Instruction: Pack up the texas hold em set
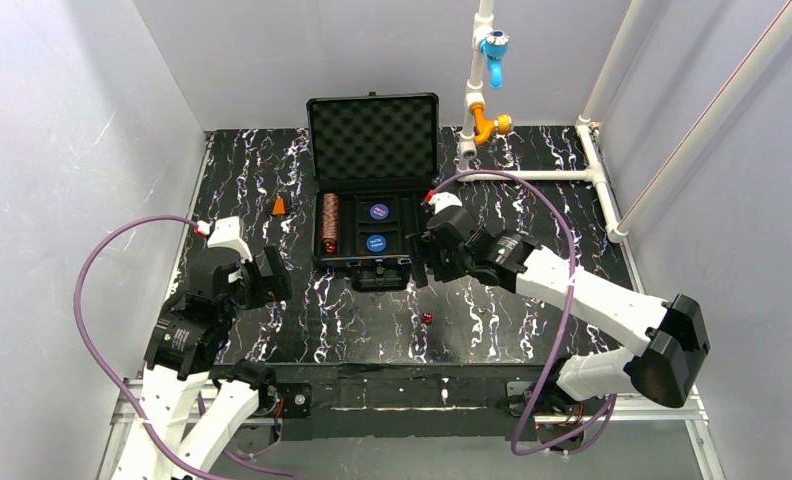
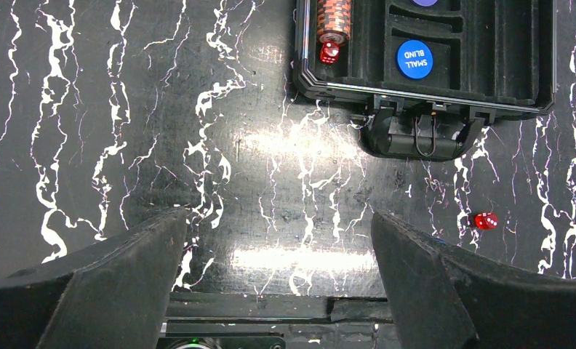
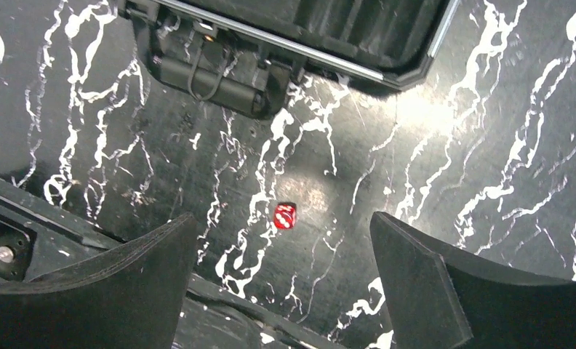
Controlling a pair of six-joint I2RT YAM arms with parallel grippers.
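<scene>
The loose red die lies in front of the black briefcase. Next, my right gripper moves to it and closes on the die's opposite sides (image 1: 427, 318) (image 3: 285, 216).
The black briefcase (image 1: 408, 218) stands open at the table's middle back, its foam lid (image 1: 374, 135) upright. In its tray lie a copper-brown chip stack (image 1: 329, 225), a blue disc, a purple disc and one red die (image 2: 329, 51) at the stack's near end. The other red die (image 1: 426, 318) lies on the table in front of the case; it also shows in the right wrist view (image 3: 284, 216) and the left wrist view (image 2: 485, 220). My left gripper (image 1: 257, 283) is open and empty, left of the case. My right gripper (image 1: 430, 262) is open and empty at the case's front right corner, above the loose die.
A small orange cone (image 1: 279, 206) stands left of the case. White pipework (image 1: 532, 175) with blue and orange fittings runs along the back right. The case handle (image 2: 420, 138) juts toward me. Grey walls close in the left, back and right.
</scene>
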